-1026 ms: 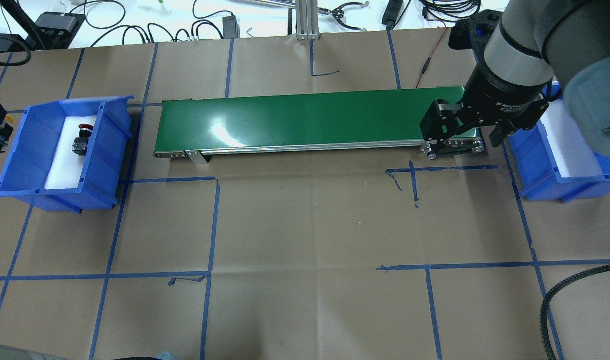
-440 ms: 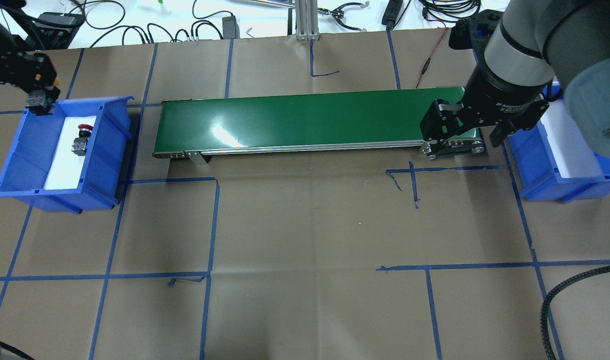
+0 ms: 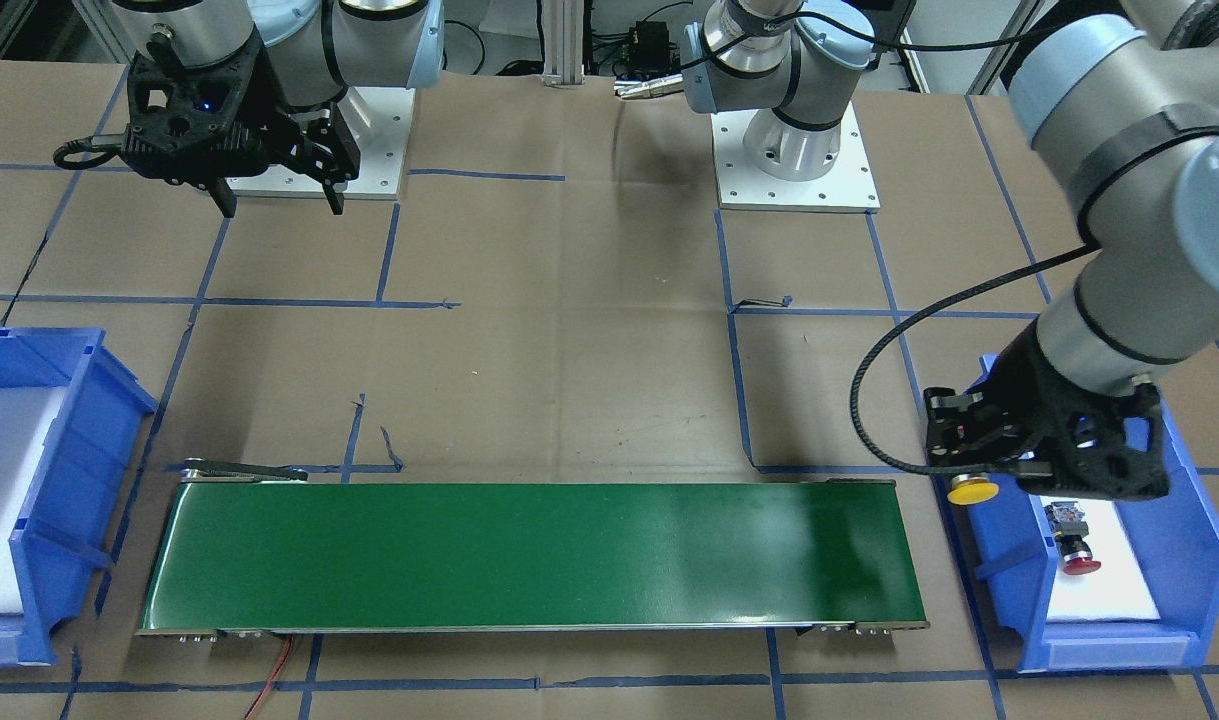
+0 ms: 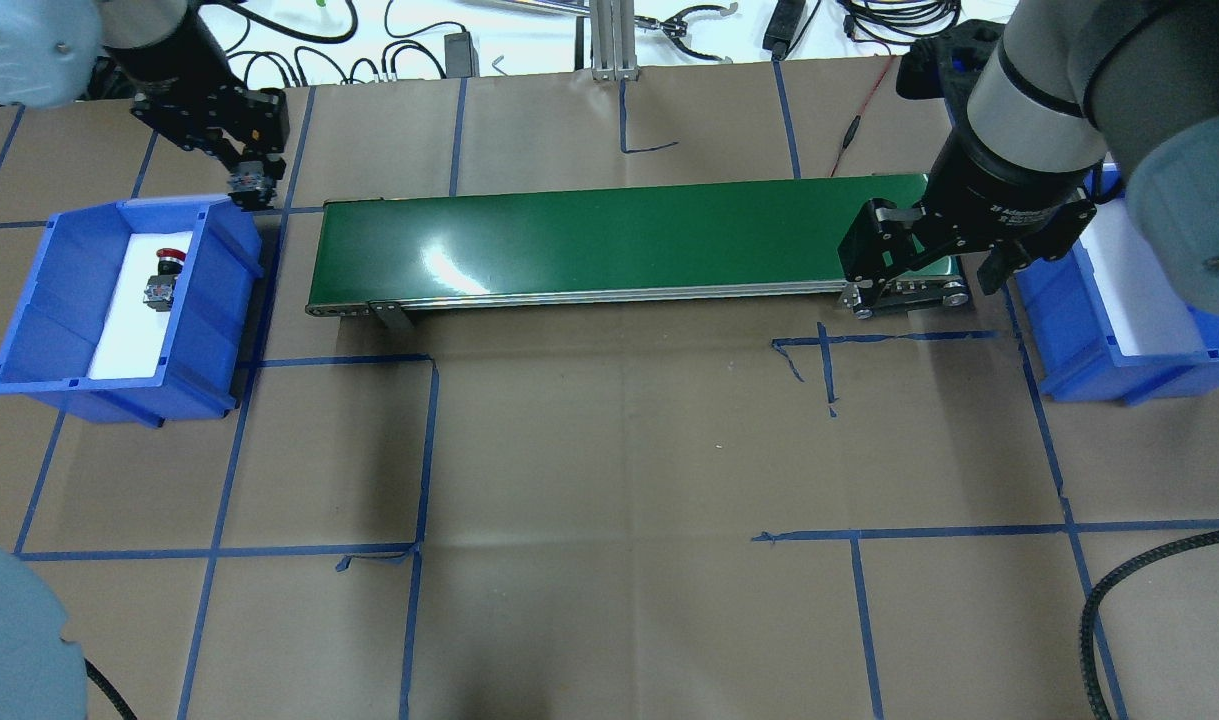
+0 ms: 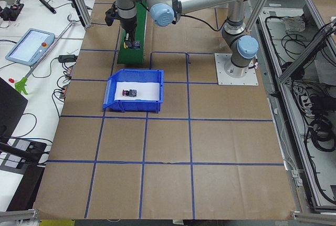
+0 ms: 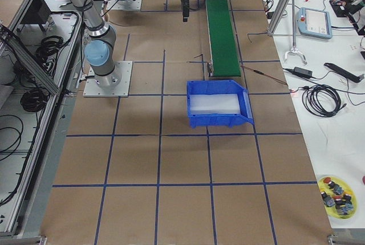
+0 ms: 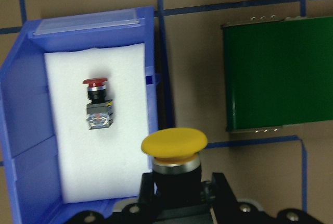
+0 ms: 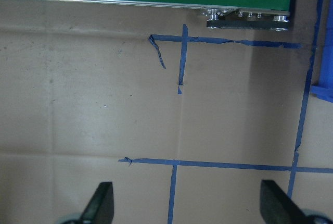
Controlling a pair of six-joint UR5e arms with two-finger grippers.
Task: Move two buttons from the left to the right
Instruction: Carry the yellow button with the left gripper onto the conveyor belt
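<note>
Next, my left gripper lets go of the yellow button on the green conveyor belt's end point(image 3: 815, 557) point(image 7: 280, 74) nearest the red button's bin. The yellow button now hangs between bin and belt.
The yellow button point(image 7: 174, 143) is clamped by its black barrel in my left gripper point(image 7: 182, 183), which is shut on it. It hangs over the gap between the left blue bin point(image 4: 219, 300) and the left end of the green conveyor belt point(image 4: 619, 240); the front view shows its yellow cap point(image 3: 972, 490) beside the belt end. The red button point(image 4: 162, 275) lies on white foam inside that bin, also seen as the red button point(image 7: 98, 104). My right gripper point(image 4: 929, 275) stands open and empty over the bare table in front of the belt's right part, its fingers point(image 8: 101, 203) wide apart.
The right blue bin point(image 4: 1069, 320) with a white foam liner sits just past the belt's right end. Blue tape lines cross the brown paper table. Cables and tools lie along the far edge. A black cable point(image 4: 1119, 590) loops at the near right.
My left arm has swung from the table's left edge, over the bin's far side, to the bin's far right corner near the belt, carrying the yellow button. The right arm has not moved.
</note>
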